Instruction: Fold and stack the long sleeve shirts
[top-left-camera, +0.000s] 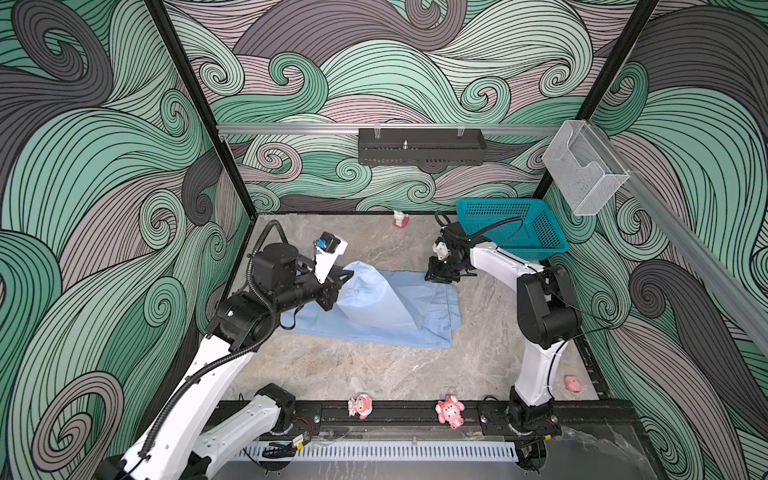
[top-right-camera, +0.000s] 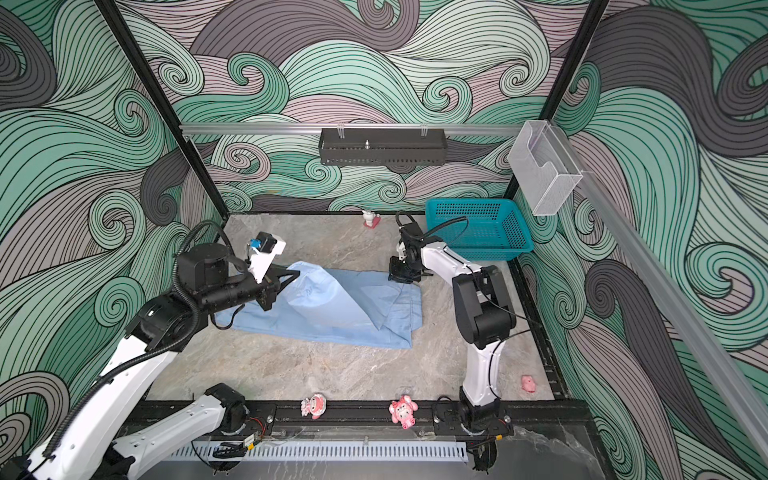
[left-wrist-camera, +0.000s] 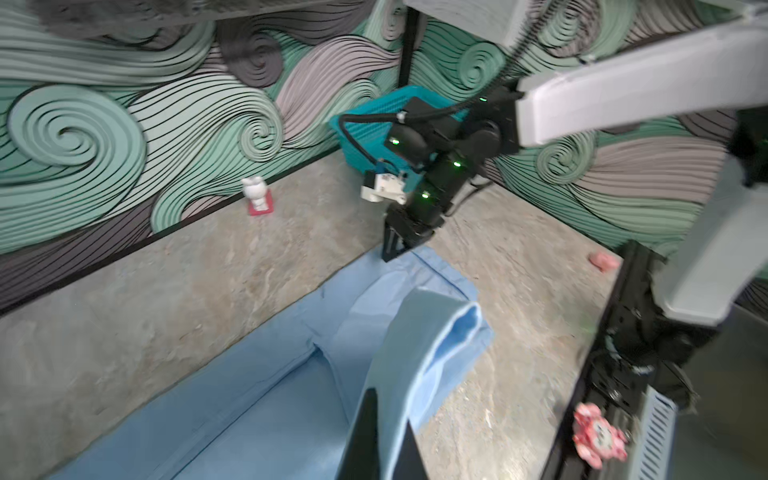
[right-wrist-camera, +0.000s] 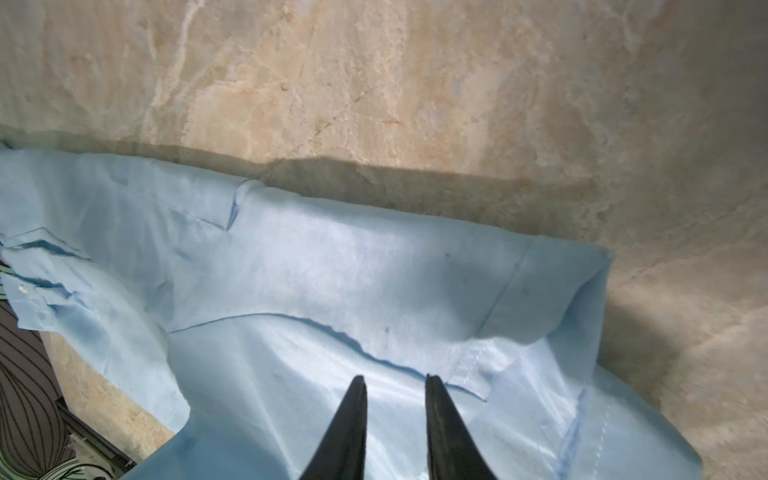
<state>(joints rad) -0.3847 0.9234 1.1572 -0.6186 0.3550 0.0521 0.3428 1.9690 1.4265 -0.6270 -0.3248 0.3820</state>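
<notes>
I should release the fold on the shirt's back corner (top-left-camera: 286, 276) farthest from the teal basket with my left gripper.
One light blue long sleeve shirt (top-left-camera: 395, 320) (top-right-camera: 332, 320) lies spread across the middle of the stone-look table in both top views. My left gripper (top-left-camera: 348, 274) (top-right-camera: 293, 274) is shut on a fold of the shirt at its left end, and that fold is lifted off the table. In the left wrist view the raised fabric (left-wrist-camera: 419, 340) runs between the left gripper (left-wrist-camera: 388, 428). My right gripper (top-left-camera: 436, 277) (top-right-camera: 400, 277) hangs over the shirt's far right corner. In the right wrist view the right gripper (right-wrist-camera: 395, 378) has its jaws apart just over the cloth (right-wrist-camera: 332, 270), gripping nothing.
A teal basket (top-left-camera: 519, 224) stands at the back right behind the right arm. A small white figurine (top-left-camera: 400, 219) sits at the back wall. Pink toys (top-left-camera: 360, 406) (top-left-camera: 450, 410) rest on the front rail, another (top-left-camera: 572, 383) by the right edge.
</notes>
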